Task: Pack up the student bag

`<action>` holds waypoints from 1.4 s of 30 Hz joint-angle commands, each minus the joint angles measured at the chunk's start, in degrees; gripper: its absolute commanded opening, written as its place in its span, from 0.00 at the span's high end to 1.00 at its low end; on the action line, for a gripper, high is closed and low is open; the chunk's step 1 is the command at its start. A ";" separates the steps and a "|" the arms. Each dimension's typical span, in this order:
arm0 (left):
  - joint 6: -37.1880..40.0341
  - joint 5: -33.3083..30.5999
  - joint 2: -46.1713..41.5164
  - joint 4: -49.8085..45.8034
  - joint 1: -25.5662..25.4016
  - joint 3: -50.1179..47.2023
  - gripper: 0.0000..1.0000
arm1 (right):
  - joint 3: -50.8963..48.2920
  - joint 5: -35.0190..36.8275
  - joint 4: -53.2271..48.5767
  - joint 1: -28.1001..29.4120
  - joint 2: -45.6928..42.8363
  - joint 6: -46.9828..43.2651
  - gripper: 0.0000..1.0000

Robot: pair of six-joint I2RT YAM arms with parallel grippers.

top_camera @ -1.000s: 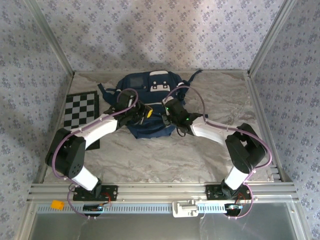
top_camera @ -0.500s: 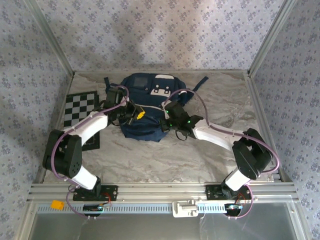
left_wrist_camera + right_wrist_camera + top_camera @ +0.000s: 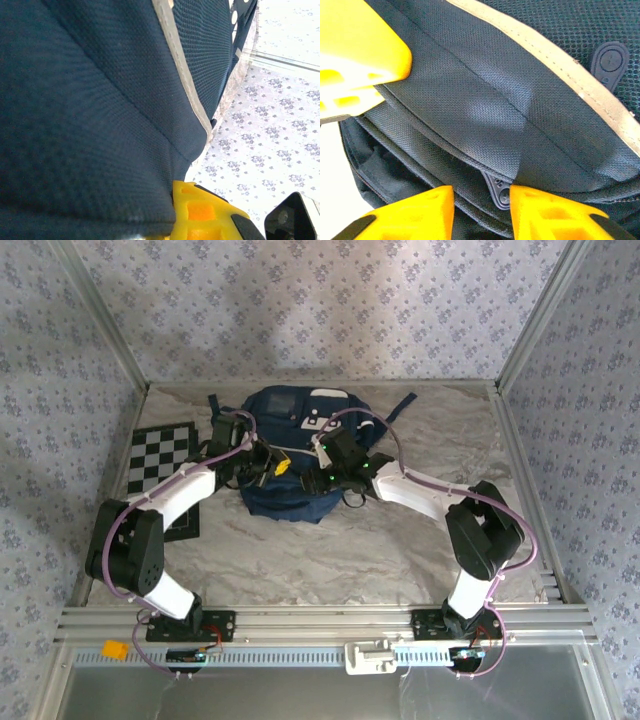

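Observation:
The zipper pull is half under the bag's fold, so the robot's right gripper should pinch the pull's loose end point(image 3: 503, 198) before it draws the zipper along.
The student bag point(image 3: 290, 440), navy with white stripes and a white-flapped pocket, lies at the back middle of the table. My left gripper point(image 3: 270, 466) sits at its left side, shut with a fold of the bag's fabric point(image 3: 100, 125) pinched against its yellow finger point(image 3: 200, 215). On the bag's right side my right gripper point(image 3: 326, 466) stands open. In the right wrist view its yellow fingers point(image 3: 420, 212) straddle a dark zipper pull point(image 3: 499, 192) without gripping it. The left gripper's yellow finger point(image 3: 360, 65) shows at that view's upper left.
A black-and-white checkerboard point(image 3: 160, 462) lies flat at the left of the marble table point(image 3: 440, 440). Patterned walls close off the back and both sides. An aluminium rail point(image 3: 320, 622) runs along the near edge.
The bag's near end slid a little left and to the front with both arms. My right gripper then opened, let go of the bag and shifted slightly left. The left gripper stays shut.

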 commanded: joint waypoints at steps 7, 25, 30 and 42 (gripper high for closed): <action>-4.54 4.35 -0.97 6.85 -1.57 0.29 1.00 | 4.95 15.76 0.22 2.42 4.50 0.04 0.53; -17.62 1.56 -1.22 14.13 -6.87 -1.83 1.00 | 3.03 23.28 15.93 4.43 7.16 -0.54 0.63; -16.82 1.60 -2.18 12.75 -6.90 -1.96 1.00 | 2.98 25.77 16.57 3.87 7.34 -2.88 0.83; -5.74 -0.40 -6.95 -2.51 -3.00 -2.55 1.00 | -2.34 33.74 4.60 0.91 -0.48 2.31 1.00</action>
